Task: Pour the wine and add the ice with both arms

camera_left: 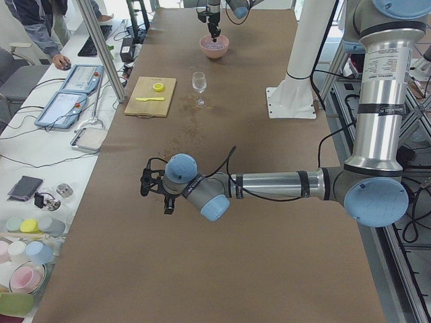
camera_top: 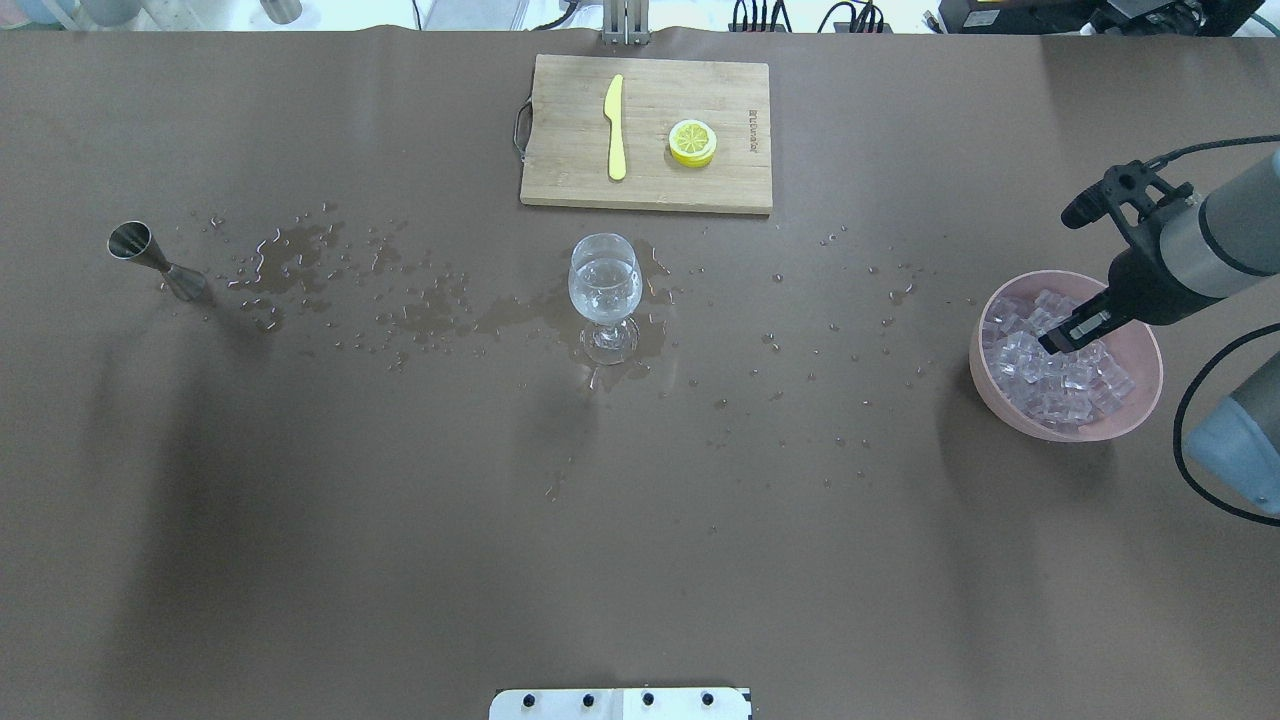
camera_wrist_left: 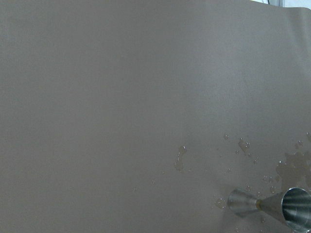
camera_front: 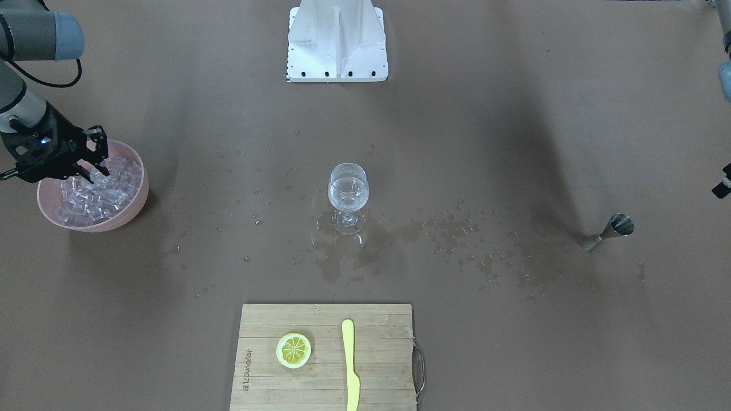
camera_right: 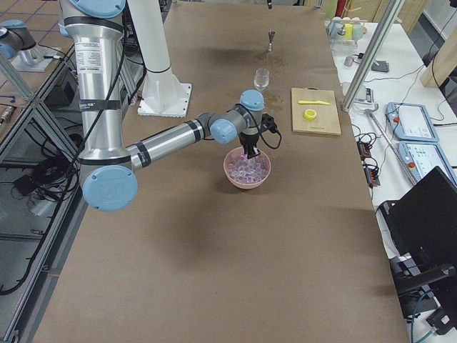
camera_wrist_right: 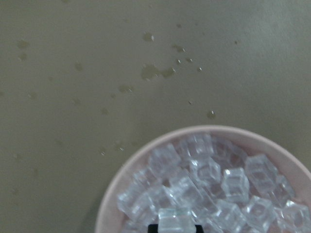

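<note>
Next, I let go of the ice cube, still down in the pink bowl, with my right gripper in the clear wine inside the wine glass (camera_front: 349, 194) in the middle of the table.
A wine glass (camera_front: 348, 191) (camera_top: 604, 285) holding clear wine stands upright at mid-table in a puddle. The pink bowl (camera_top: 1140, 400) (camera_front: 137, 197) (camera_wrist_right: 146, 160) is heaped with ice (camera_top: 1050, 385) (camera_front: 97, 200) (camera_wrist_right: 209, 170). My right gripper (camera_top: 1065, 335) (camera_front: 94, 171) reaches down into the bowl; in the right wrist view its dark tips sit close on either side of one ice cube (camera_wrist_right: 175, 218). The steel jigger (camera_front: 614, 228) (camera_top: 150, 260) (camera_wrist_left: 277, 206) stands alone. My left gripper (camera_left: 156, 194) hangs over the table near the jigger, and I cannot tell whether it is open or shut.
A wooden cutting board (camera_top: 570, 180) (camera_front: 262, 388) carries a lemon slice (camera_top: 692, 141) and a yellow knife (camera_top: 615, 125). Spilled liquid (camera_top: 300, 245) trails from the jigger to the glass. The white stand (camera_front: 337, 40) sits at the robot's side. A person (camera_left: 47, 27) stands at a side table.
</note>
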Tool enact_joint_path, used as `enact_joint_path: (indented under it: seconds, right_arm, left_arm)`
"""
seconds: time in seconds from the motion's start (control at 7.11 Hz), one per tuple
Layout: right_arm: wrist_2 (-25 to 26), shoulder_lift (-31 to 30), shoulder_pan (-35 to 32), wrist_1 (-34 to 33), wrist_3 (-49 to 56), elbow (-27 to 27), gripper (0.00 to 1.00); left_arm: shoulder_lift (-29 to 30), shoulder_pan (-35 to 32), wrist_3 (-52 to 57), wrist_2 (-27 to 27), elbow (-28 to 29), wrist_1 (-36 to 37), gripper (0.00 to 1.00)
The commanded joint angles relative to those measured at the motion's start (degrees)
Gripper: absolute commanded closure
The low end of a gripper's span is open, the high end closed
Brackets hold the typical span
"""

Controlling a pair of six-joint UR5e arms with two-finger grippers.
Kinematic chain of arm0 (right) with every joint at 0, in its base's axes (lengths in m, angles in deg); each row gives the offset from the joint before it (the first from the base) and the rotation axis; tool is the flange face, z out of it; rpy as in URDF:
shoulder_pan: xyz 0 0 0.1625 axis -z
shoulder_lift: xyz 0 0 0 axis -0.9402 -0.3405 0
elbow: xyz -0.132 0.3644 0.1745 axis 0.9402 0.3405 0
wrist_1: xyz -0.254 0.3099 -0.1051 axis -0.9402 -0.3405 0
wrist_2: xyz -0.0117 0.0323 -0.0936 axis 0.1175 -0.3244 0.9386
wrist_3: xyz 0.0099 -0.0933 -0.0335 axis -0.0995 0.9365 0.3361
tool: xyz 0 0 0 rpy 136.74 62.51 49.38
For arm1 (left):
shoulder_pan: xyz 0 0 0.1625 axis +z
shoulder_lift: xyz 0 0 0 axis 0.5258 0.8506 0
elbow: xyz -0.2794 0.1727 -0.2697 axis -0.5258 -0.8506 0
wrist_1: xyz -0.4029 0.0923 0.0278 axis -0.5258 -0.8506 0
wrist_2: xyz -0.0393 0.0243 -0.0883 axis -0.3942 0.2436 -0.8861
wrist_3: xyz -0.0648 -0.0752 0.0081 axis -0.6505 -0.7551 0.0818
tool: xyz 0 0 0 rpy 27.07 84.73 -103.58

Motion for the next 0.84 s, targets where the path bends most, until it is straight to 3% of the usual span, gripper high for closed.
enact_joint_path:
  seconds: [0.0,0.28,0.56,0.7]
  right_arm:
    - [-0.3,14.0,3.5,-10.8,-12.9,-2.1,1.0]
    - [7.1,27.8,12.0,-11.0,-31.5,1.7,1.0]
    - [7.7,39.7,13.9,-10.8,-38.6,11.1,1.0]
    - [9.2,41.6,14.9,-10.7,-40.0,11.9,1.0]
  left_arm:
    - [0.1,0.0,0.0,0.1,0.1,0.0,0.02]
    - [0.2,0.0,0.0,0.1,0.0,0.0,0.02]
    - [0.9,0.4,0.1,0.2,0.4,0.0,0.02]
    - [1.0,0.4,-0.1,0.2,0.6,0.0,0.02]
